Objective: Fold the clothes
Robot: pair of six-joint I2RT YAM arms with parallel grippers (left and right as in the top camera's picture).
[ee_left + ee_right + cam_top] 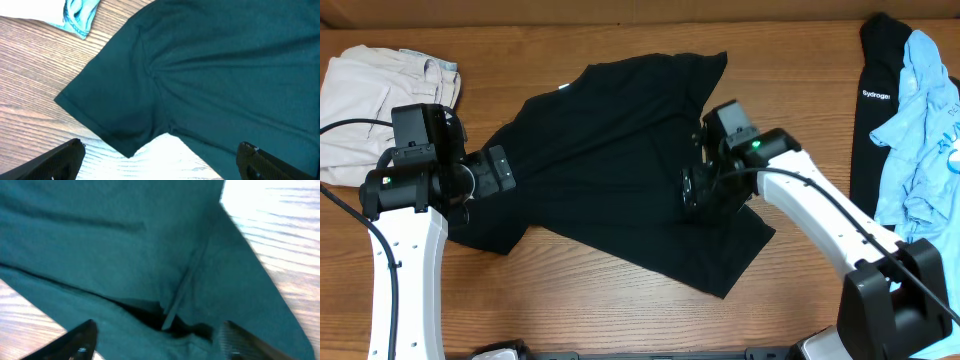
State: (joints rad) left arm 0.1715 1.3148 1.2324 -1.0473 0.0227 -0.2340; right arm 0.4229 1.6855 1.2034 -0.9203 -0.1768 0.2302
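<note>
The black T-shirt lies at a slant with its lower end rumpled. Next, my right gripper pinches the dark fold [171, 317] by its seam and pulls toward the light-blue T-shirt.
The black T-shirt [610, 140] lies spread out and a bit rumpled on the wooden table, with its small white neck label [563, 88] at the far edge. My left gripper [505, 170] is open and empty, just above the shirt's left sleeve [110, 110]. In the left wrist view its fingers [160, 147] straddle the sleeve's hem and bare table. My right gripper [695, 190] is open and low over the shirt's right side. In the right wrist view its fingers [157, 327] sit either side of a dark fold by a seam [185, 285].
A beige garment [370, 95] lies crumpled at the back left. A black garment with white lettering [875, 100] and a light-blue T-shirt [925, 140] lie at the right edge. Bare wood [600, 300] shows in front of the shirt.
</note>
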